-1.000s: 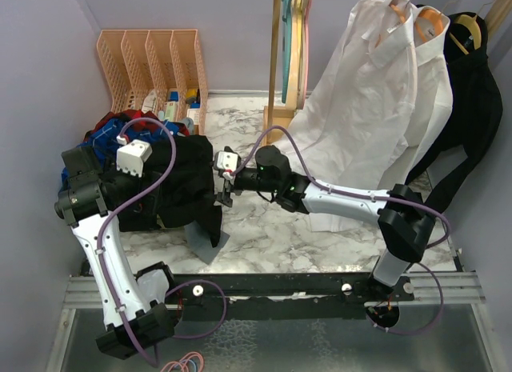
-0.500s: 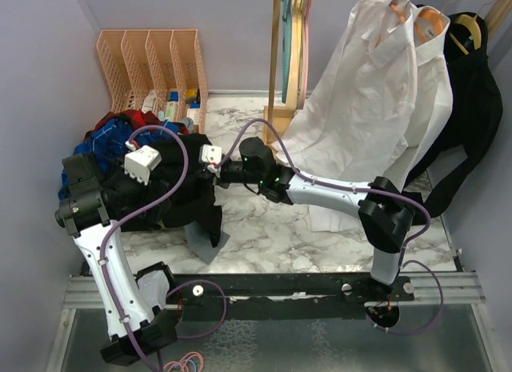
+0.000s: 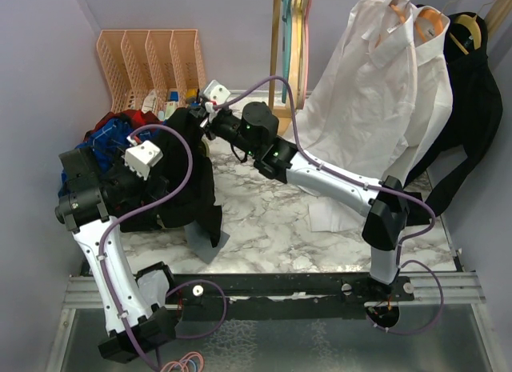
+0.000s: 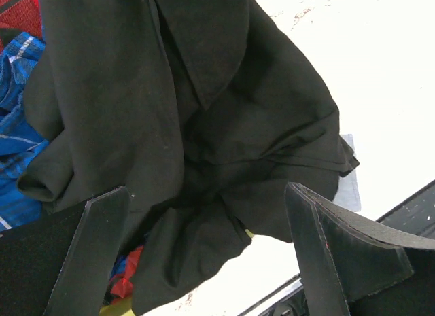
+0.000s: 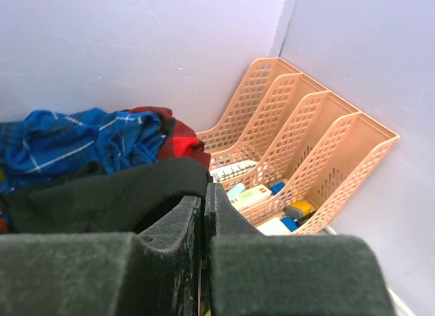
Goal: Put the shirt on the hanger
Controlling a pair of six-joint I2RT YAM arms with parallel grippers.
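The lower end of the black shirt's raised fold (image 3: pixel 169 150) (image 4: pixel 155 168) hangs down from my right gripper, and my left gripper needs to close on it there.
The black shirt (image 3: pixel 188 188) lies bunched at the table's left, with one part pulled up into a peak. My right gripper (image 3: pixel 196 116) is shut on that peak near the back left. In the right wrist view its fingers (image 5: pixel 204 194) are pressed together, and black shirt fabric (image 5: pixel 102 194) comes out at the left finger. My left gripper (image 4: pixel 204 190) stands wide open just above the shirt's folds (image 4: pixel 204 112), holding nothing. In the top view the left gripper (image 3: pixel 132 188) sits over the shirt's left side. The pink hanger (image 3: pixel 307 44) hangs on the wooden rack beside cream and teal hangers.
An orange file rack (image 3: pixel 152 64) holding small items stands at the back left. Blue plaid and red garments (image 3: pixel 108 136) lie left of the shirt. On the rack at the right hang a white dress shirt (image 3: pixel 376 92) and a dark garment (image 3: pixel 472 108). A grey sheet (image 3: pixel 204 246) lies under the shirt's edge.
My right gripper has shut on the shirt and swung back and to the left toward the file rack, pulling the fabric up into a peak. The left arm has barely moved.
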